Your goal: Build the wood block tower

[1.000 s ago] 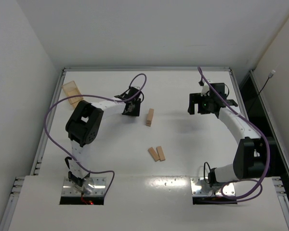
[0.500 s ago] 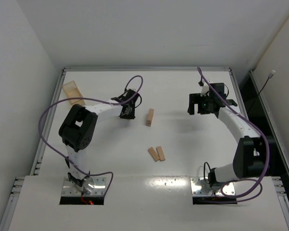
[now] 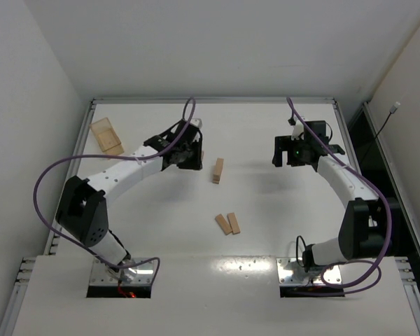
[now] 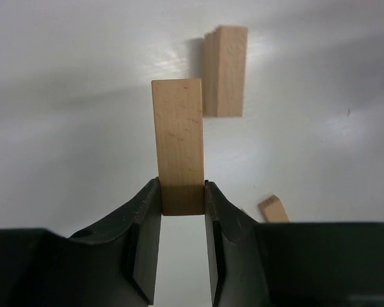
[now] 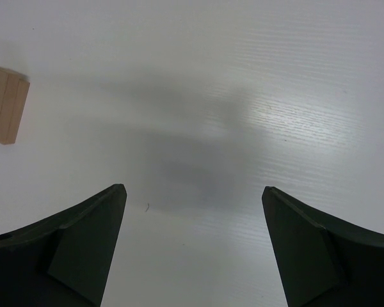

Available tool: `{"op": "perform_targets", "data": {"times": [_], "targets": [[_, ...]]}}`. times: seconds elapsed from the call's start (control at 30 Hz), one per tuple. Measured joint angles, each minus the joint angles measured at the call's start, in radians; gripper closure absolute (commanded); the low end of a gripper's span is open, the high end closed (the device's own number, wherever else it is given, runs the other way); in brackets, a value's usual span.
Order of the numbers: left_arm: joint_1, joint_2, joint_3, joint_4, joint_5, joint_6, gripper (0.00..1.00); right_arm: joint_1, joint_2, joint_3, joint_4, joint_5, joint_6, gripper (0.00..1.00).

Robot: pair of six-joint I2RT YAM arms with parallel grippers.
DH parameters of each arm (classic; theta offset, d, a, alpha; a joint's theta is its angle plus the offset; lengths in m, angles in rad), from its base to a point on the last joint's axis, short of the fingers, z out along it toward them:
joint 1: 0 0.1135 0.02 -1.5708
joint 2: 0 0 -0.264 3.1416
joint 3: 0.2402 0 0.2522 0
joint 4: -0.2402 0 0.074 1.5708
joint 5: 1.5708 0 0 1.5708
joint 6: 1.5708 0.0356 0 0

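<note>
I will open my left gripper to release the light-tan wood block on top of the tower (image 3: 218, 169) (image 4: 232, 71) in the middle of the table. The block is now held above the table.
My left gripper (image 4: 181, 192) is shut on one end of a light-tan wood block (image 4: 177, 137), which sticks out ahead of the jaws above the table. In the top view this gripper (image 3: 190, 152) is just left of the tower (image 3: 217, 170), a short stack of wood blocks in mid table. The tower also shows in the left wrist view (image 4: 224, 70), beyond the held block and slightly right. Two loose wood blocks (image 3: 227, 223) lie side by side nearer the arm bases. My right gripper (image 3: 278, 151) is open and empty (image 5: 193, 190) over bare table, right of the tower (image 5: 5, 105).
A translucent amber box (image 3: 107, 135) sits at the far left by the table's raised rim (image 3: 213, 101). Purple cables loop over both arms. One loose block end (image 4: 274, 210) shows beside my left gripper's right finger.
The left arm's elbow has swung out to the left and toward the near edge, and its gripper has shifted slightly back and left. The right arm and the blocks on the table have not moved.
</note>
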State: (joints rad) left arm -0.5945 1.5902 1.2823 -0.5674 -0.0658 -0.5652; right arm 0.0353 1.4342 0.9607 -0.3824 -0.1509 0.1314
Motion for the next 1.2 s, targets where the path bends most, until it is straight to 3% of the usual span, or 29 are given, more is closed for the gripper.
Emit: {"op": "perform_targets", "data": {"times": [0.4,1.2], "targets": [[-0.095,0.126,0.126,-0.048,0.066,-0.017,1.00,0.000,0.000,0.000,0.000,-0.007,0.000,0.15],[-0.106,0.322,0.230,-0.060,-0.055,0.004,1.00,0.000,0.000,0.000,0.000,-0.007,0.000,0.15]]}}
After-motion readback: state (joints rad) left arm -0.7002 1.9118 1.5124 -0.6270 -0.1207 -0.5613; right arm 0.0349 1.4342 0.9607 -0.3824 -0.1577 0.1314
